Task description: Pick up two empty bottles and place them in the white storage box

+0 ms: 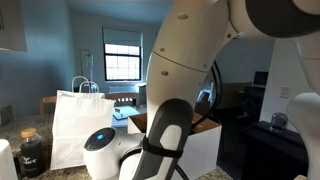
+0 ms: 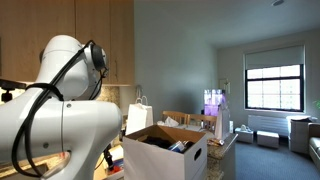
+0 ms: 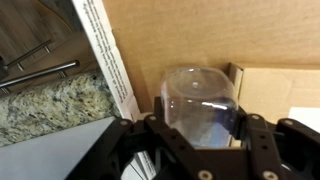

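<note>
My gripper should release the clear empty plastic bottle among the dark items inside the white storage box (image 1: 168, 130).
In the wrist view my gripper (image 3: 200, 122) is shut on a clear empty plastic bottle (image 3: 198, 100), whose base points away from the camera. It hangs over the brown inside of a cardboard box (image 3: 110, 60), close to that box's white printed wall. The white storage box shows in both exterior views (image 1: 205, 150) (image 2: 190, 158), open-topped with dark items inside. The arm hides the gripper in both exterior views. Another bottle is clearly seen.
A white paper shopping bag with loop handles (image 1: 80, 125) (image 2: 139, 115) stands beside the white storage box. A dark bottle (image 1: 30, 152) sits on the granite counter (image 3: 50, 105). Drawer handles (image 3: 40, 70) are beyond the counter edge. The arm's bulk fills the foreground.
</note>
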